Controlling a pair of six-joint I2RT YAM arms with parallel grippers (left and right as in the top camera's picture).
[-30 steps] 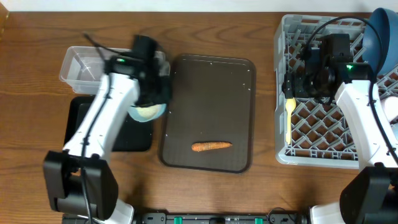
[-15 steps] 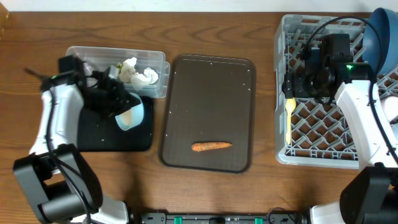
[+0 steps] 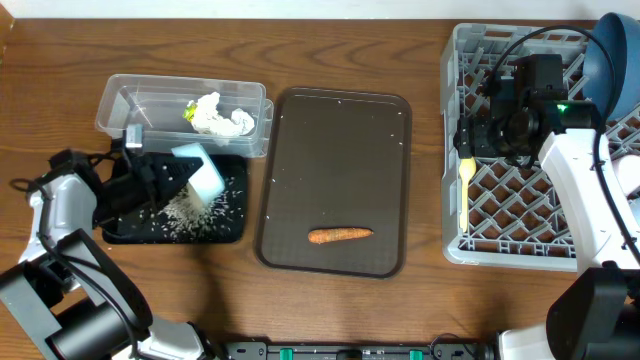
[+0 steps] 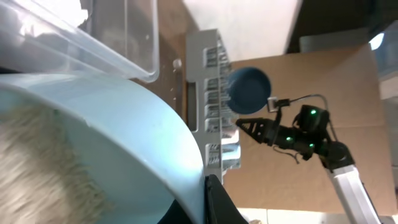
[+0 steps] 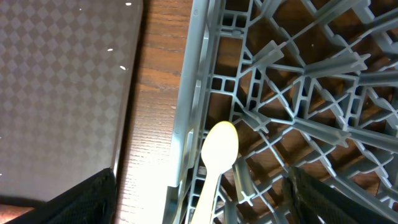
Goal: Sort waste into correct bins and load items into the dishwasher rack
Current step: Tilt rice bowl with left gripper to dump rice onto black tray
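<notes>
My left gripper will set down and release the small light blue bowl on the brown tray's empty far half [image 3: 350, 140], beyond the carrot.
My left gripper [image 3: 172, 182] is shut on the rim of the small light blue bowl [image 3: 205, 180] and holds it tipped on its side over the black tray [image 3: 225, 232]. Loose rice [image 3: 185, 215] lies spilled on that tray. In the left wrist view the bowl [image 4: 124, 143] fills the lower left of the frame with rice [image 4: 37, 168] inside, its rim pinched in my left gripper [image 4: 208, 205]. The clear tub [image 3: 130, 100] holds white tissue [image 3: 222, 118] and a yellow-green wrapper [image 3: 188, 111]. The carrot [image 3: 340, 235] lies on the brown tray [image 3: 340, 130]. My right gripper [image 3: 476, 140] is open over the rack [image 3: 500, 250], its fingers [image 5: 202, 199] either side of the yellow spoon [image 5: 217, 155].
The dark blue bowl [image 3: 610, 60] stands at the rack's far right corner and shows in the left wrist view [image 4: 249, 87]. The spoon [image 3: 465, 180] lies along the rack's left side. A pale object [image 3: 630, 175] sits at the rack's right edge.
My left arm has swung left from beside the clear tub, tipped the light blue bowl over the black tray, and rice has poured onto the tray. The right arm has not moved.
</notes>
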